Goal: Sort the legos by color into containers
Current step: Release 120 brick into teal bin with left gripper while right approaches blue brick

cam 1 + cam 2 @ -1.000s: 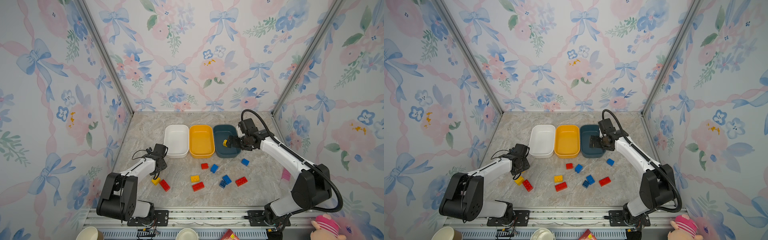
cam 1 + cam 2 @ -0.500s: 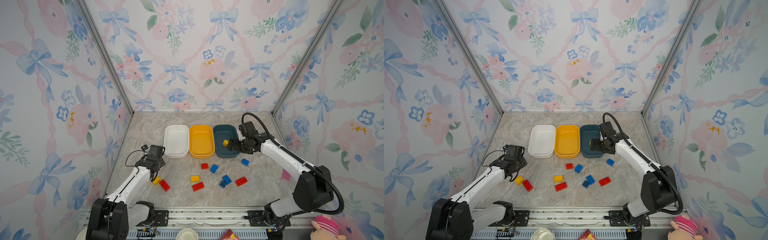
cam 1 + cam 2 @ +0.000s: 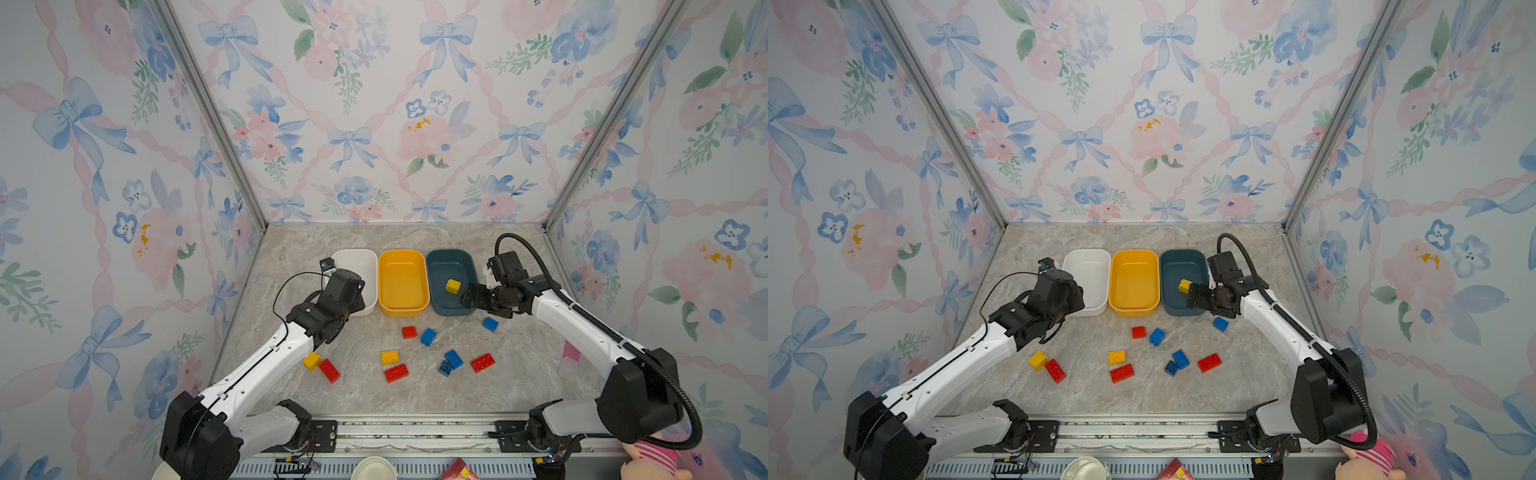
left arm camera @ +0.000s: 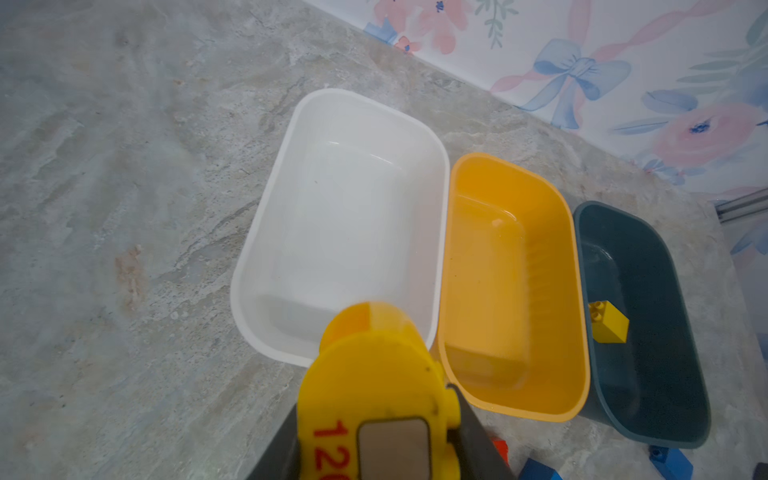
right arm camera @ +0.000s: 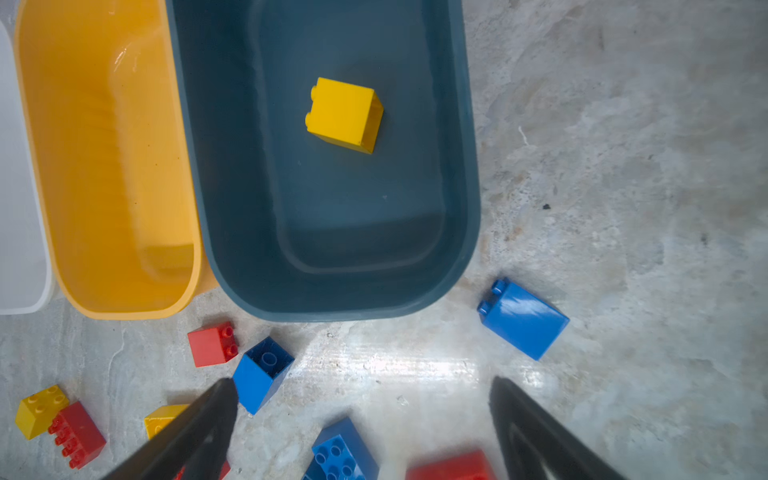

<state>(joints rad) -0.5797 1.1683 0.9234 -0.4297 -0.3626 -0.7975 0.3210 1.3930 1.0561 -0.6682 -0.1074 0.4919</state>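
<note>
The robot's left gripper needs to release the rounded yellow lego in the teal container, between its yellow brick and the container's near side (image 3: 448, 304) (image 4: 636, 379).
My left gripper (image 4: 374, 415) is shut on a yellow lego (image 4: 365, 374) that has a rounded top and red digits. It hangs over the near corner of the white container (image 4: 266, 216). In both top views the wrist of the left gripper (image 3: 353, 296) (image 3: 1073, 299) hides the piece. The yellow-orange container (image 3: 402, 309) (image 5: 54, 199) holds nothing. One yellow brick (image 3: 453, 286) (image 5: 345, 114) lies in the teal container (image 3: 451, 258) (image 5: 465, 166). My right gripper (image 3: 467, 297) (image 5: 361, 386) is open above the floor, just in front of that container.
Loose bricks lie on the marble floor: red (image 3: 409, 331), blue (image 3: 428, 336), blue (image 3: 490, 323), yellow (image 3: 390, 357), red (image 3: 396, 372), blue, blue (image 3: 451, 360), red (image 3: 482, 363), yellow (image 3: 311, 360) and red (image 3: 329, 370). A pink plush (image 3: 652, 457) and a paper cup (image 3: 374, 469) sit past the front rail.
My left arm has swung up and right from the yellow and red bricks at the left to the white container's near corner. My right gripper has drawn back slightly from the yellow brick in the teal container.
</note>
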